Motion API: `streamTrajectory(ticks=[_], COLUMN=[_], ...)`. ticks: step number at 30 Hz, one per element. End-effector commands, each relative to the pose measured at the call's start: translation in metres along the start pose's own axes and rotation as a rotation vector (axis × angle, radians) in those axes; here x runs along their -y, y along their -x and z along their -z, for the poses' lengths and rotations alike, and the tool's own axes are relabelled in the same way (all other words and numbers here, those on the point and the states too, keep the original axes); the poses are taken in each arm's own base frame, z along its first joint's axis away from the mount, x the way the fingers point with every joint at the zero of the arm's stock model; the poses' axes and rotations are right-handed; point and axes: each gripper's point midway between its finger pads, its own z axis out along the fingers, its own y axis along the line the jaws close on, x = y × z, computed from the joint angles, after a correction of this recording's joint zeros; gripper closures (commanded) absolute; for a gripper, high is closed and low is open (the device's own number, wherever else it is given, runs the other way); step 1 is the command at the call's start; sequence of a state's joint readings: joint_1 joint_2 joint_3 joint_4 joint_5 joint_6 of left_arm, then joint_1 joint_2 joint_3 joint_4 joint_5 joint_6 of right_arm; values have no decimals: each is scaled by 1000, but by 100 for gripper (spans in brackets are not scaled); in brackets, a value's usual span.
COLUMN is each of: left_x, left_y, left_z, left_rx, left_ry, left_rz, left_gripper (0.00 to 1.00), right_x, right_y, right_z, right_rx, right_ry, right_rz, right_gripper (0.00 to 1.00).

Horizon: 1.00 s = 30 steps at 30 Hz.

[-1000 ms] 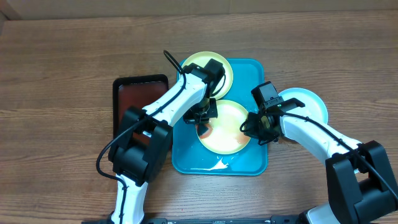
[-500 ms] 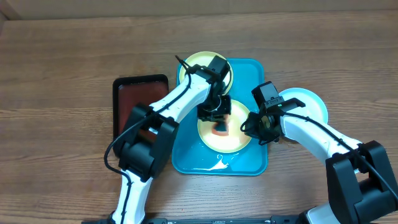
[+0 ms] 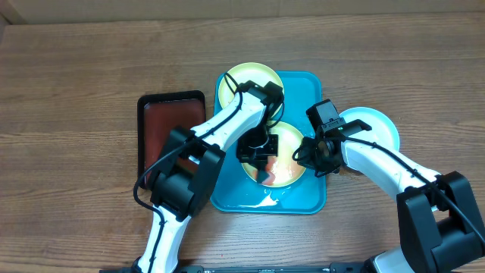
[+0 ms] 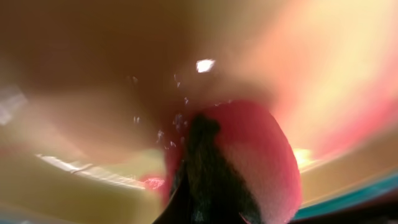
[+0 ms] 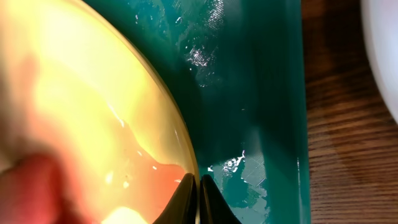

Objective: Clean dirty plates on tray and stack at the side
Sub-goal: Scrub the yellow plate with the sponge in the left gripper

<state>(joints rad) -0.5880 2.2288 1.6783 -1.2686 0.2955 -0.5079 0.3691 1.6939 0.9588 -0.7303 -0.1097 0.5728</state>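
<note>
My left gripper has the sponge. I should set it down on the red-brown inside of the black tray (image 3: 179,157), toward its near edge.
A yellow-green plate (image 3: 288,152) with red-orange smears lies in the middle of the turquoise tray (image 3: 311,199). My left gripper (image 3: 260,162) is shut on a pink-red sponge (image 4: 255,162) and presses it onto this plate (image 4: 93,81). My right gripper (image 3: 308,158) is shut on the plate's right rim (image 5: 184,140), with the tray (image 5: 249,81) beneath. A second yellow-green plate (image 3: 246,82) rests at the tray's far left corner. The pale blue-green plate (image 3: 377,127) sits on the table right of the tray.
A black tray with a red-brown inside (image 3: 168,121) lies left of the turquoise tray. White glare (image 3: 269,201) shines on the tray's wet near part. Brown wooden table (image 3: 76,76) surrounds everything. The pale plate's edge (image 5: 385,50) shows in the right wrist view.
My left gripper has swept the sponge across the plate, from its left side to the middle and then toward its near edge. The right gripper has kept its hold on the rim.
</note>
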Motion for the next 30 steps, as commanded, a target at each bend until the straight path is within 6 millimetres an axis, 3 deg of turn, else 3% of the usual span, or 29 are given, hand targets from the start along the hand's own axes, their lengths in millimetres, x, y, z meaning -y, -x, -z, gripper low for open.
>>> streamTrajectory(ticks=[1,7,9,12,16,21,25,30], left_x=[-57,-75,-71,-42,15,68,90,82], left_y=[26,44,49,59,64,42,23,20], left_z=[5,29,31,24,10,-4,-8,-10], left_rx=[98,184,194,203,214,155,108,89], left_ry=[266,342,304,161,-61,-239,-291,-260], left_rz=[90,122,125,43,-87,-189,-246,-223], left_gripper=[96,96,96,96,96,96,96,96], right_x=[5,6,6,5,6,6,6,6], right_y=[0,0,0,0,0,0,0,-1], right_z=[-4,-4,-4,-4,-4,-4,-4,-4], right_rx=[1,-1,-1,-1,-1,-1,-1,-5], right_ry=[-24,-25,-25,-25,-25,-25,-25,-28], right_rz=[-8,-8,-8,-8,-8,-8,-8,-9], right_gripper=[96,96,96,96,96,96,96,96])
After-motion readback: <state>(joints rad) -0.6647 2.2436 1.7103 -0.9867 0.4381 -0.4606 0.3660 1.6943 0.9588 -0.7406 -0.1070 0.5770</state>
